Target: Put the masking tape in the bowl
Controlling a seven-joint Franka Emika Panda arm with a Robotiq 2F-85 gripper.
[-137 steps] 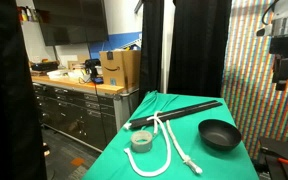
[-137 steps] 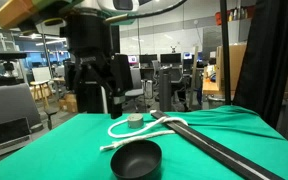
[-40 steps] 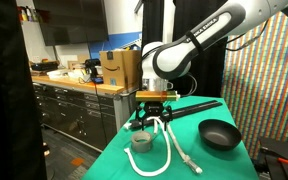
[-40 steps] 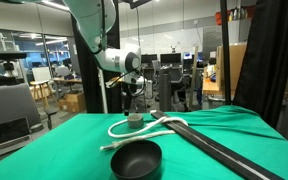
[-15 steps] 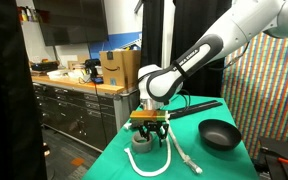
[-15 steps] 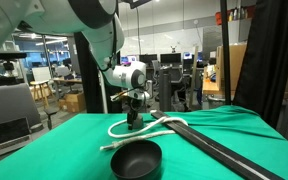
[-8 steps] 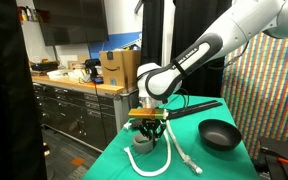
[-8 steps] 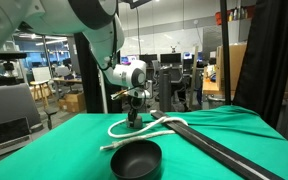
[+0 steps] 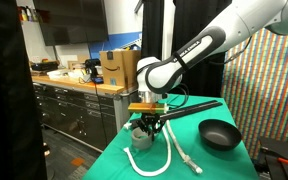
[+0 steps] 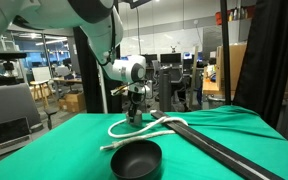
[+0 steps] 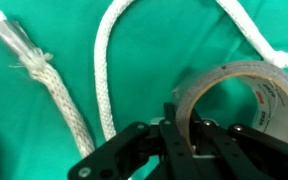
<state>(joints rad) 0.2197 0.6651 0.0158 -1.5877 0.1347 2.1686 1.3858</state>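
Observation:
My gripper will release the duct tape on the inside bottom of the empty black bowl (image 9: 215,130).
My gripper (image 11: 181,118) is shut on the duct tape (image 11: 265,94), a grey roll, with one finger inside its hollow centre and one outside, pinching the wall. In both exterior views the gripper (image 9: 144,126) (image 10: 134,113) points down over the green table and holds the tape (image 9: 141,138) (image 10: 134,119) slightly above the cloth. The black bowl (image 9: 219,134) (image 10: 136,158) sits empty on the cloth, well away from the gripper.
A long white rope (image 9: 170,150) (image 10: 150,125) (image 11: 103,62) loops on the cloth around and under the tape. A long black bar (image 9: 184,110) (image 10: 224,156) lies across the green table (image 9: 224,162). A counter with a cardboard box (image 9: 120,68) stands beyond.
The jaws have shut on the tape's wall. The gripper has then risen a little, and the roll has come up with it.

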